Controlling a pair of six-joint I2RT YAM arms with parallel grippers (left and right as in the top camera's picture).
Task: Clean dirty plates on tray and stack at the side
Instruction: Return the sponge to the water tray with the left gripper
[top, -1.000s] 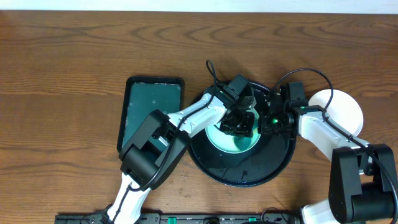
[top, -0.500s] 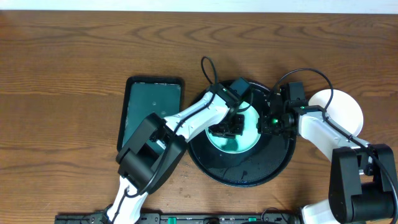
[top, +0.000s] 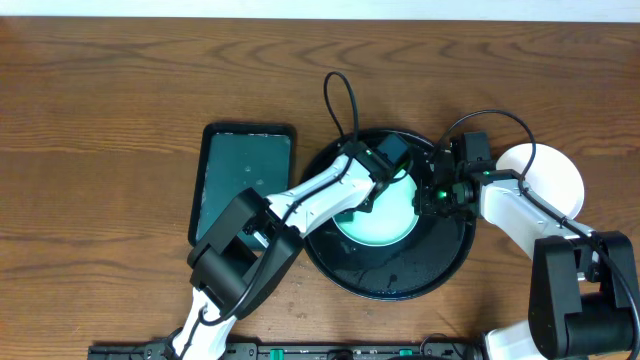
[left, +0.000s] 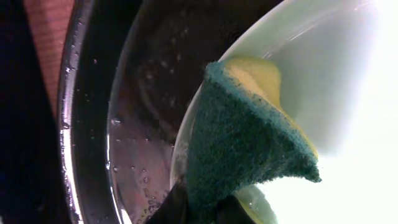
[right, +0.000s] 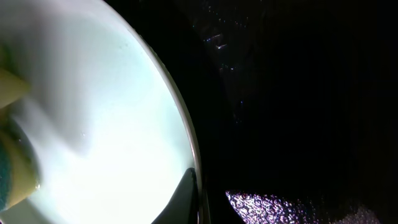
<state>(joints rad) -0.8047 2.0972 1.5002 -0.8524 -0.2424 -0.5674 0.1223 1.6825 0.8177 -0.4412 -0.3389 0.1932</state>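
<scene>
My left gripper is holding the green-and-yellow sponge and will let go of it near the middle of the rectangular dark-green tray (top: 230, 191).
The round black tray (top: 455, 262) holds a white plate (top: 385, 228) with a pale teal sheen. My left gripper (top: 377, 188) is shut on a green-and-yellow sponge (left: 249, 140), which presses on the plate's (left: 329, 68) far-left part near its rim. In the left wrist view the fingers (left: 233, 213) pinch the sponge's lower end. My right gripper (top: 432, 196) is shut on the plate's right rim. One of its fingers (right: 183, 196) lies over the white plate (right: 93, 106), and the sponge (right: 9, 168) shows at the left edge. A clean white plate (top: 550, 175) rests on the wood right of the tray.
A rectangular dark-green tray (top: 245, 175) lies left of the round tray, close to my left arm. Water droplets bead on the black tray (left: 124, 155). Cables loop above the tray's far edge (top: 340, 105). Bare wood-grain tabletop (top: 120, 100) spreads to the left and far side.
My left gripper has swept the sponge from the plate's middle to the left, then toward its far rim. My right gripper keeps the same hold on the rim.
</scene>
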